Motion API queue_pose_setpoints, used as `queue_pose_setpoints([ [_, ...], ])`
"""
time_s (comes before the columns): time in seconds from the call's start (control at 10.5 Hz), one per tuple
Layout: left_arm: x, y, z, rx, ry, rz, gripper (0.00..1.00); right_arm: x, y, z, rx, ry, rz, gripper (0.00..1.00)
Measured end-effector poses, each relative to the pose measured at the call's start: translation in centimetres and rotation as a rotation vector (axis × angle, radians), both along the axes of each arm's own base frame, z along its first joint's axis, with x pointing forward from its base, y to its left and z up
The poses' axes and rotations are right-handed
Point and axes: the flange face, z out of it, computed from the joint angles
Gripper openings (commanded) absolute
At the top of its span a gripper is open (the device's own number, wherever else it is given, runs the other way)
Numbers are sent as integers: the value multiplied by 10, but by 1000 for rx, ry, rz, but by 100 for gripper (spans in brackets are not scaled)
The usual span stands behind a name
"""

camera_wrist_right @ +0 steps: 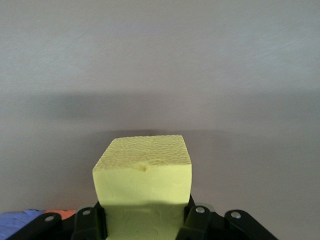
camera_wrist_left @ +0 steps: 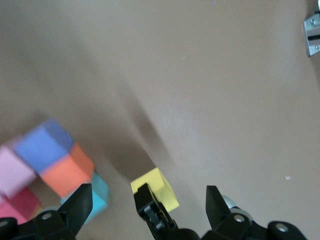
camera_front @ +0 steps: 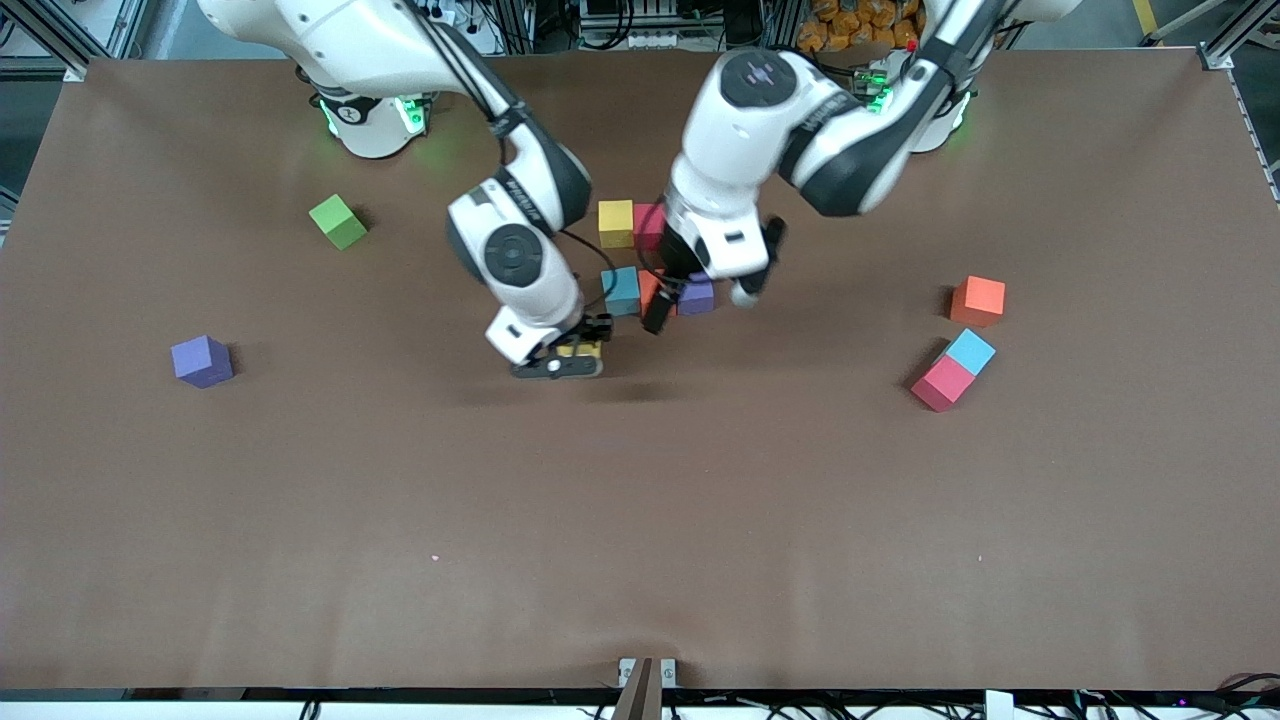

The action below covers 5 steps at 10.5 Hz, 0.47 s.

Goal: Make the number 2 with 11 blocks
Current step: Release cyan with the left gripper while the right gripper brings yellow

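Note:
The yellow block, now held low over bare table beside the cluster, will be released by my right gripper against the cluster's light blue block (camera_front: 621, 331), on the side that faces away from the pink one.
My right gripper (camera_front: 580, 352) is shut on a yellow block (camera_front: 580, 349), which shows at the bottom middle of the right wrist view (camera_wrist_right: 142, 175); it hangs low over bare table beside the cluster. The cluster holds a yellow block (camera_front: 616, 222), a pink one (camera_front: 648, 226), a light blue one (camera_front: 621, 290), an orange-red one (camera_front: 650, 290) and a purple one (camera_front: 697, 295). My left gripper (camera_front: 668, 305) is open over the cluster with nothing between its fingers. The left wrist view shows the purple (camera_wrist_left: 45, 145), orange (camera_wrist_left: 67, 172) and light blue (camera_wrist_left: 97, 197) blocks and the held yellow one (camera_wrist_left: 157, 192).
Loose blocks lie apart: an orange one (camera_front: 978, 300), a light blue one (camera_front: 970, 350) touching a pink one (camera_front: 941, 383) toward the left arm's end; a purple one (camera_front: 202, 360) and a green cube (camera_front: 338, 221) toward the right arm's end.

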Motion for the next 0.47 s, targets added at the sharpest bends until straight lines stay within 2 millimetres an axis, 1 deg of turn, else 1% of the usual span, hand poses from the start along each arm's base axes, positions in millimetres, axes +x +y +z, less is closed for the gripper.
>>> queue_pose_setpoints([
  [0.09,16,24,-5,35,11,-112,100,-7,15,-11,-8,6,3,37],
  [0.19,31,52,-10,73,28,-226,100,-13,24,-19,-14,11,12,38],
  [0.28,43,77,-16,108,49,-333,100,-16,29,-24,-18,13,16,39],
  [0.47,57,122,-32,166,114,-578,100,-21,34,-26,-22,14,27,40],
])
